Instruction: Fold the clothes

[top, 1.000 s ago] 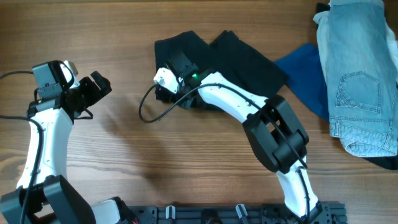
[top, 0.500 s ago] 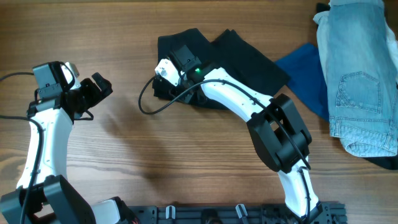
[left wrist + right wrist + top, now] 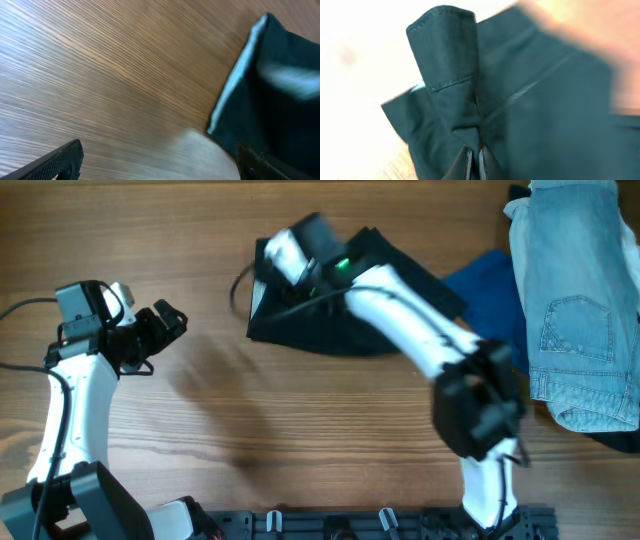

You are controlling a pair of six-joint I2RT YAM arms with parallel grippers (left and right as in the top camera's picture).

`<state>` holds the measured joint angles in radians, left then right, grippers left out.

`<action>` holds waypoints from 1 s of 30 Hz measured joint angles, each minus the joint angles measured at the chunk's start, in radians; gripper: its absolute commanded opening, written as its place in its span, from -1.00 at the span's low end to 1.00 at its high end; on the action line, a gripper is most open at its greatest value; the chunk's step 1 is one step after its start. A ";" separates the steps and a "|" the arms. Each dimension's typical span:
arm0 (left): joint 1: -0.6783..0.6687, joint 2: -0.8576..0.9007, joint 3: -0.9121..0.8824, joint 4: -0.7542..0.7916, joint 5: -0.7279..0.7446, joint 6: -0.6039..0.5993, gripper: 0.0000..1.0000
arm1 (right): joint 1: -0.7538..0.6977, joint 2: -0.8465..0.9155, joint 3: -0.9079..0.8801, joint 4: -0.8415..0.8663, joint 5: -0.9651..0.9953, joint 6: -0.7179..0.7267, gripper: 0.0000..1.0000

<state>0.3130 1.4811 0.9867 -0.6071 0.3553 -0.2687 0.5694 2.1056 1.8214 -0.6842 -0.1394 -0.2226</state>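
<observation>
The black clothes should be my left gripper's next stop, and it should close on the near corner of their pale-lined edge (image 3: 253, 334) (image 3: 216, 131).
The black clothes (image 3: 335, 330) lie bunched at the middle far side of the table. My right gripper (image 3: 268, 272) is at their left edge, shut on a pinched fold of the black fabric (image 3: 470, 115), which rises like a tent from the jaws (image 3: 475, 161). My left gripper (image 3: 166, 328) is open and empty, left of the clothes and apart from them. In the left wrist view its fingers (image 3: 162, 167) span bare wood, and the clothes' edge with a pale lining (image 3: 280, 90) is at the right.
Light-blue denim jeans (image 3: 575, 300) lie at the far right, with a bright blue cloth (image 3: 490, 290) beside them touching the black clothes. A black cable (image 3: 238, 285) loops off the right wrist. Bare wood table (image 3: 300, 440) spans the near side.
My right gripper has moved toward the far side and lifted, pulling the held black fabric up with it. My left gripper has shifted slightly right.
</observation>
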 measured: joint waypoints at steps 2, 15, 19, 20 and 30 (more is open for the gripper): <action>-0.061 0.000 0.000 -0.031 0.030 0.000 0.96 | -0.106 -0.092 0.040 -0.004 -0.053 0.050 -0.92; -0.490 0.323 -0.006 0.323 -0.101 -0.119 0.93 | -0.251 -0.127 0.049 -0.064 -0.190 0.107 -0.92; -0.490 0.333 -0.006 0.355 -0.138 -0.142 0.39 | -0.251 -0.125 0.039 -0.065 -0.194 0.107 -0.91; -0.490 0.335 -0.006 0.359 -0.150 -0.157 0.26 | -0.251 -0.125 0.037 -0.065 -0.194 0.107 -0.91; -0.579 0.400 0.002 0.455 -0.187 -0.200 -0.92 | -0.251 -0.125 0.036 -0.063 -0.194 0.107 -0.92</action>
<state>-0.2661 1.8812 0.9890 -0.1524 0.1684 -0.4690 0.3180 1.9808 1.8572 -0.7475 -0.3332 -0.1158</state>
